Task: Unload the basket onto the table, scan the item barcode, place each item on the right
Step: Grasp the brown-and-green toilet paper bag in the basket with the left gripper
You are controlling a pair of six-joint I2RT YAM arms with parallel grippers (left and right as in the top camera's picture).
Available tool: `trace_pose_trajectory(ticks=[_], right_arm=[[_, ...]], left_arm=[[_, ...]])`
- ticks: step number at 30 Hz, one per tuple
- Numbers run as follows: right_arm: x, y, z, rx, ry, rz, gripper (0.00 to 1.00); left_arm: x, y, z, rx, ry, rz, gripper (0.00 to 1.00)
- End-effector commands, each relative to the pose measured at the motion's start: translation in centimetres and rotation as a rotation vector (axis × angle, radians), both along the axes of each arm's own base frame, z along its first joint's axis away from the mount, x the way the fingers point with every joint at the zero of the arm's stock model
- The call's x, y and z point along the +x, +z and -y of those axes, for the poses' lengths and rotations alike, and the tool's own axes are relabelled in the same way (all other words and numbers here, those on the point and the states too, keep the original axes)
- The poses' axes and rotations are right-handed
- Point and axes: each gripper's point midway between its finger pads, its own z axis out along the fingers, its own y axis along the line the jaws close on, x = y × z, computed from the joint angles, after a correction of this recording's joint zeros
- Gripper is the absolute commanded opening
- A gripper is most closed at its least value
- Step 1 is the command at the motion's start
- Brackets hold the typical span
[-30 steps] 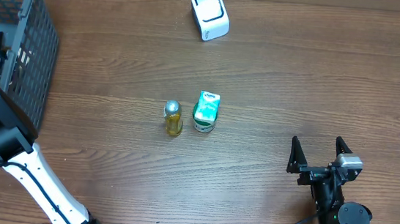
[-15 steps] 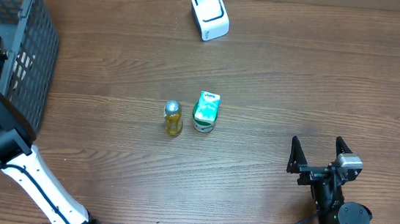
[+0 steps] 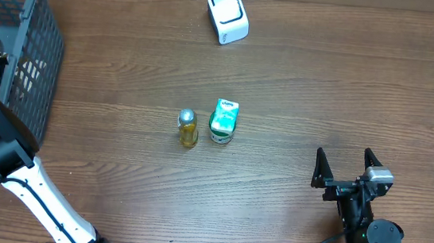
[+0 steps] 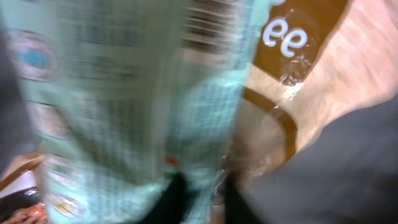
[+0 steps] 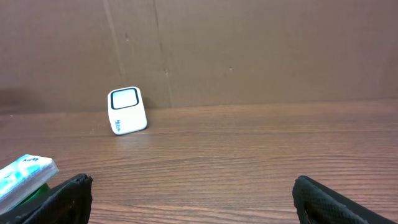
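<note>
Next, my left gripper opens and takes the mint-green packet nearer its middle (image 4: 121, 149), because its fingers are at the packet's edge beside the tan bag.
The left wrist view is filled by a blurred mint-green packet (image 4: 124, 93) with a barcode near its top edge. It lies against a tan and brown bag (image 4: 298, 74). My left gripper (image 4: 202, 199) has its two dark fingers close together with the packet's lower edge between them. In the overhead view that gripper is hidden inside the grey basket (image 3: 40, 49) at the left. The white scanner (image 3: 227, 16) stands at the table's far side and also shows as the scanner (image 5: 127, 111) in the right wrist view. My right gripper (image 3: 348, 168) rests open near the front right, holding nothing.
A small green carton (image 3: 223, 120) and a yellow bottle (image 3: 188, 127) with a silver cap stand side by side mid-table. The carton (image 5: 25, 174) shows at the left edge of the right wrist view. The left arm's white link (image 3: 42, 192) crosses the front left corner.
The left arm has shifted slightly at the basket. The right arm and the things on the table have not moved.
</note>
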Motion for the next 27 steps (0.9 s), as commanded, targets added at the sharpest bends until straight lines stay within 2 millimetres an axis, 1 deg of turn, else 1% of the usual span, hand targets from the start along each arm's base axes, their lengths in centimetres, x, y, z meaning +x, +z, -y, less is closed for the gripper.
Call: trace_pose_trajectory(ticks=[1,3,4,5,8,10,11,12,13,15,17,18,19,20,22,24,27], right_arm=[[0.0,-0.2,0.2,0.001,-0.008,0.001,1.0],[0.0,-0.2,0.2,0.001,-0.008,0.001,1.0],[0.0,-0.2,0.2,0.001,-0.008,0.001,1.0],[0.0,-0.2,0.2,0.001,-0.008,0.001,1.0],[0.0,-0.2,0.2,0.0,-0.008,0.001,1.0],[0.0,-0.2,0.2,0.001,-0.008,0.001,1.0],[0.0,-0.2,0.2,0.001,-0.008,0.001,1.0],[0.0,-0.2,0.2,0.001,-0.008,0.001,1.0],[0.0,-0.2,0.2,0.001,-0.008,0.001,1.0],[0.0,-0.2,0.2,0.001,-0.008,0.001,1.0],[0.0,-0.2,0.2,0.001,-0.008,0.001,1.0],[0.0,-0.2,0.2,0.001,-0.008,0.001,1.0],[0.0,-0.2,0.2,0.001,-0.008,0.001,1.0],[0.0,-0.2,0.2,0.001,-0.008,0.001,1.0],[0.0,-0.2,0.2,0.001,-0.008,0.001,1.0],[0.0,-0.2,0.2,0.001,-0.008,0.001,1.0],[0.0,-0.2,0.2,0.001,-0.008,0.001,1.0]], left_arm=[[-1.5,-5.5,2.5,-0.134,0.032,-0.092,0.52],[-1.4,-5.3,2.5,-0.131,0.033,-0.089,0.58],[-1.3,-5.3,2.5,-0.131,0.031,-0.088,0.67],[-1.3,-5.4,2.6,-0.132,0.03,-0.09,0.72],[-1.6,-5.8,2.9,-0.141,0.028,-0.102,0.77],[-1.9,-6.4,3.1,-0.146,0.028,-0.113,0.78],[-2.1,-6.7,3.2,-0.149,0.029,-0.117,0.73],[-2.2,-7.1,3.3,-0.153,0.029,-0.122,0.63],[-2.4,-7.5,3.4,-0.156,0.029,-0.126,0.48],[-2.8,-8.4,3.8,-0.164,0.03,-0.138,0.24],[-3.1,-9.0,4.0,-0.169,0.033,-0.145,0.15],[-3.2,-9.2,4.0,-0.17,0.043,-0.146,0.08],[-3.2,-9.2,4.1,-0.171,0.05,-0.145,0.04],[-3.1,-9.1,4.0,-0.17,0.049,-0.142,0.04],[-2.7,-8.2,3.7,-0.16,0.049,-0.128,0.04],[-1.8,-6.4,3.2,-0.142,0.06,-0.096,0.04],[-0.2,-2.3,1.6,-0.093,0.122,0.0,0.04]])
